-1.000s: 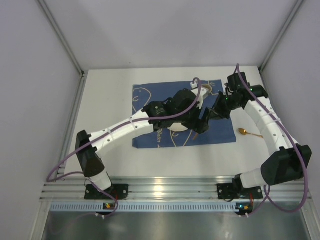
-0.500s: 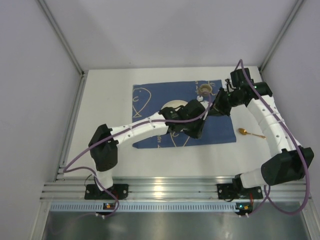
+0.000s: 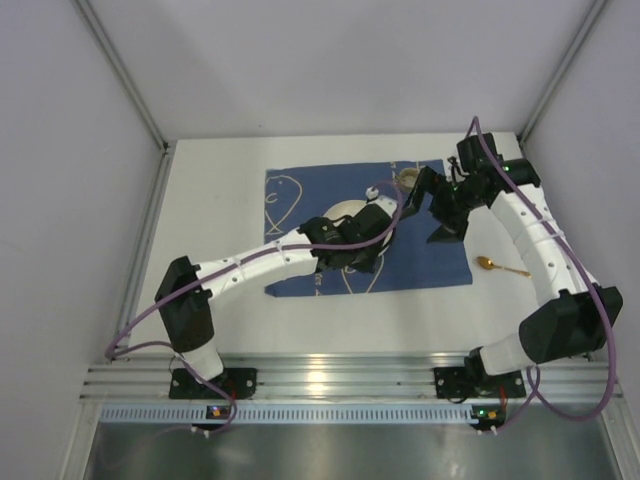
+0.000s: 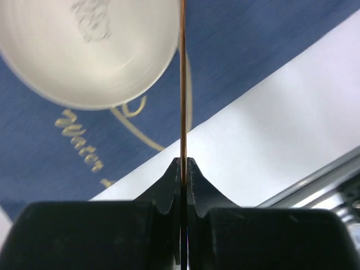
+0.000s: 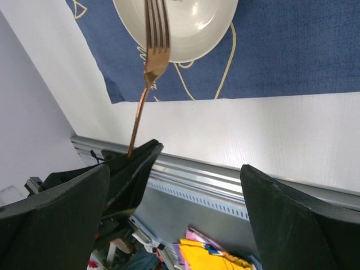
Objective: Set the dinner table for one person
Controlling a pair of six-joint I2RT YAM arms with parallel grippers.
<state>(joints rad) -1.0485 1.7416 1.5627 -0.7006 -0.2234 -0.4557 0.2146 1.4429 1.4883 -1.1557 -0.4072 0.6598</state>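
Observation:
The robot's left gripper should release the copper fork on the blue cloth (image 3: 300, 236) beside the plate, on the side opposite the gold spoon. The fork is above the cloth's near edge now.
My left gripper (image 4: 183, 163) is shut on the thin handle of a copper fork (image 4: 183, 84), seen edge-on, above the near edge of the blue cloth (image 4: 253, 39). In the right wrist view the fork (image 5: 153, 50) hangs with its tines in front of the white plate (image 5: 197, 22). My right gripper (image 5: 174, 169) stands wide open with nothing between its fingers. From above, the left gripper (image 3: 375, 245) hovers by the plate (image 3: 343, 211) and the right gripper (image 3: 440, 222) lies just right of it. The dinner table (image 3: 220, 300) is white.
A small cup (image 3: 408, 180) stands at the far right part of the cloth (image 3: 290, 200). A gold spoon (image 3: 492, 265) lies on the bare table right of the cloth. The ribbed aluminium rail (image 3: 330, 375) runs along the near edge. Grey walls enclose three sides.
The left gripper has shut on the fork's handle and drawn back toward the plate. The right gripper has opened wide.

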